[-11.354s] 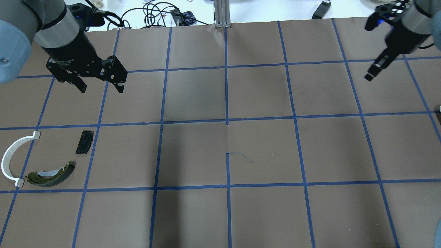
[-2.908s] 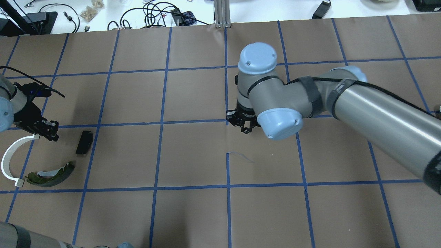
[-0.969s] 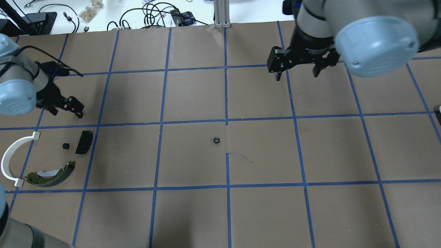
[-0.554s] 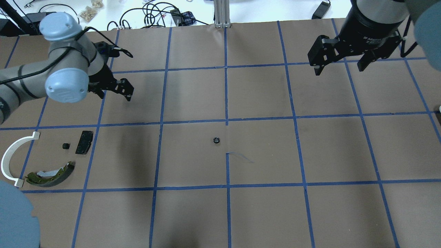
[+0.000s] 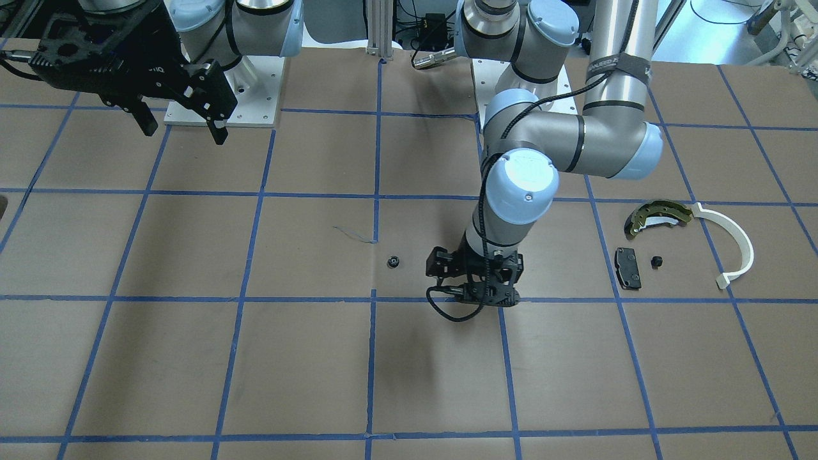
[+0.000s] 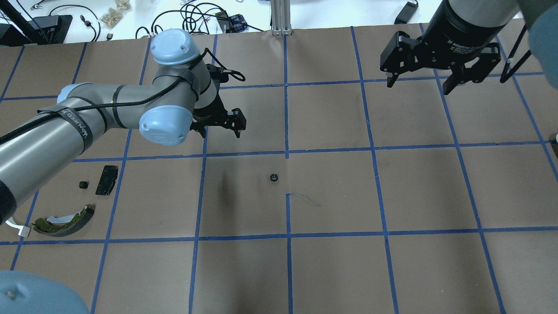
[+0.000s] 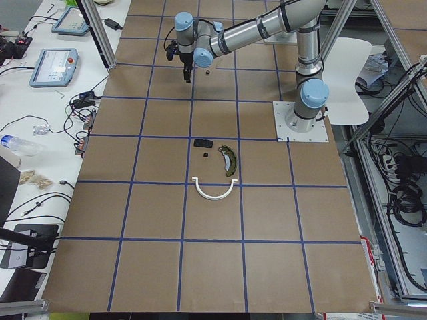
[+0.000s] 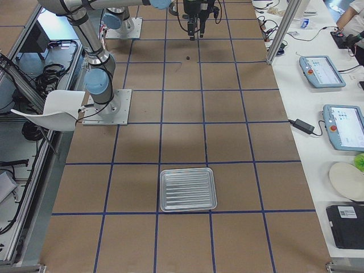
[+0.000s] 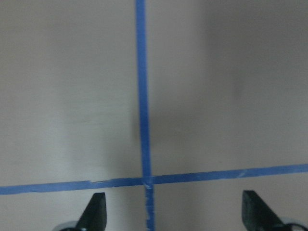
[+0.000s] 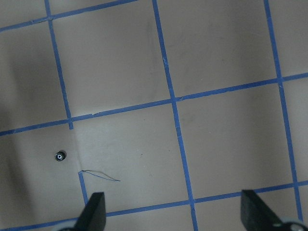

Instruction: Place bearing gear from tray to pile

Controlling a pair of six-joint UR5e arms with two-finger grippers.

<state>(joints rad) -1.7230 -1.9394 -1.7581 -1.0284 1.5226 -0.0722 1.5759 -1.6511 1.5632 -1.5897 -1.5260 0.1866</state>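
Next, I grip, with my left gripper, the toothed edge (image 5: 393, 263) of the small black bearing gear lying alone near the table's middle.
A small black bearing gear (image 6: 273, 177) lies alone on the brown paper near the table's middle; it also shows in the front view (image 5: 393, 260) and the right wrist view (image 10: 60, 155). The pile lies at the robot's left: an olive brake shoe (image 6: 65, 221), a black pad (image 6: 107, 179), a second small black gear (image 6: 83, 185) and a white arc (image 5: 735, 246), which my left arm mostly hides in the overhead view. My left gripper (image 6: 220, 131) is open and empty, above the table a short way from the middle gear. My right gripper (image 6: 418, 85) is open and empty, high at the far right.
A silver tray (image 8: 187, 189) lies empty at the table's right end, far from both grippers. Blue tape lines grid the paper. Cables and small items lie beyond the table's far edge (image 6: 196, 17).
My left arm has swung from beside the pile toward the table's middle, near the lone gear. The right gripper has opened, risen and moved a good way, and is now at the far right. Both gears lie still.
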